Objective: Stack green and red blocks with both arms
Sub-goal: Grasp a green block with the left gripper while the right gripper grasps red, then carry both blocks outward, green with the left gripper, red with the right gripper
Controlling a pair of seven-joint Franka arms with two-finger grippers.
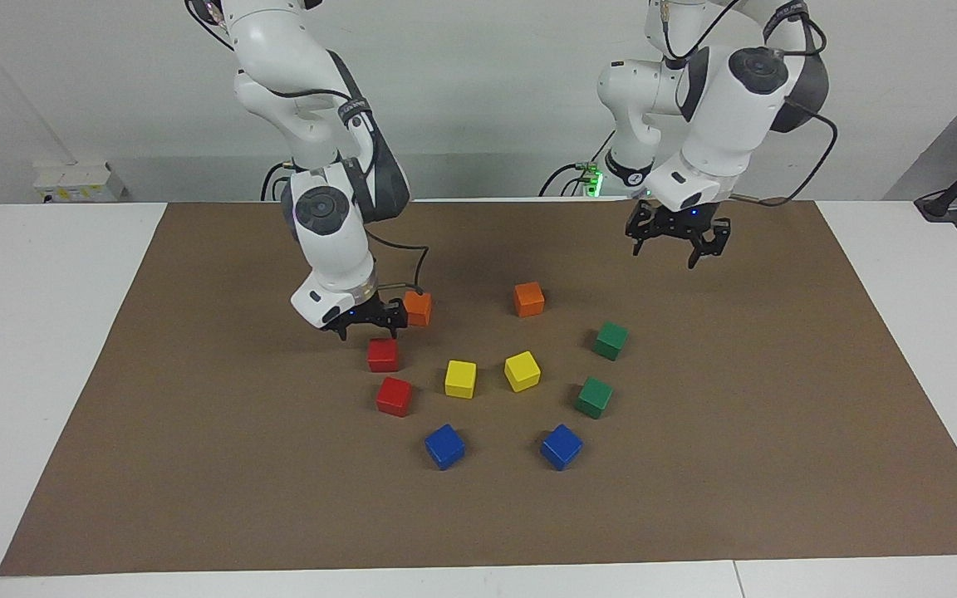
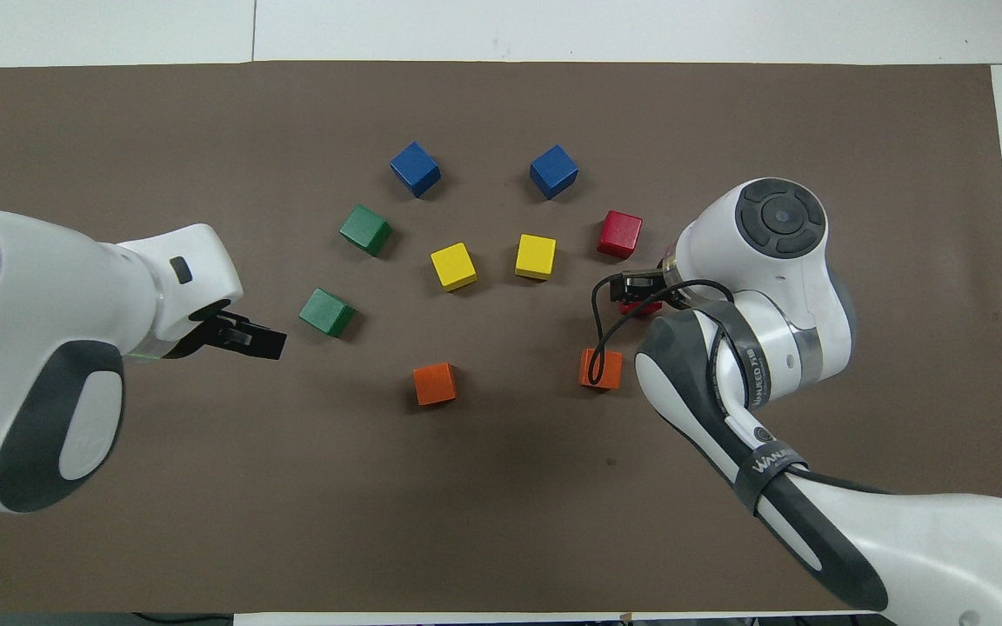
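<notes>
The left gripper on my side will grab the sides of the nearer green cube (image 2: 326, 312), the one closer to the orange cubes.
Two red cubes lie toward the right arm's end of the mat: one nearer the robots (image 1: 382, 355), one farther (image 1: 394, 395) (image 2: 620, 234). My right gripper (image 1: 369, 330) (image 2: 640, 291) is open and hangs just over the nearer red cube; in the overhead view it covers most of that cube (image 2: 643, 307). Two green cubes lie toward the left arm's end, one nearer (image 1: 611, 340) (image 2: 326, 312) and one farther (image 1: 593, 397) (image 2: 365, 229). My left gripper (image 1: 666, 254) (image 2: 259, 341) is open, empty and raised over bare mat beside the nearer green cube.
Two orange cubes (image 1: 418, 308) (image 1: 528, 299) lie nearest the robots, one right beside the right gripper. Two yellow cubes (image 1: 460, 378) (image 1: 522, 370) sit in the middle. Two blue cubes (image 1: 444, 446) (image 1: 561, 446) lie farthest. All rest on a brown mat (image 1: 196, 415).
</notes>
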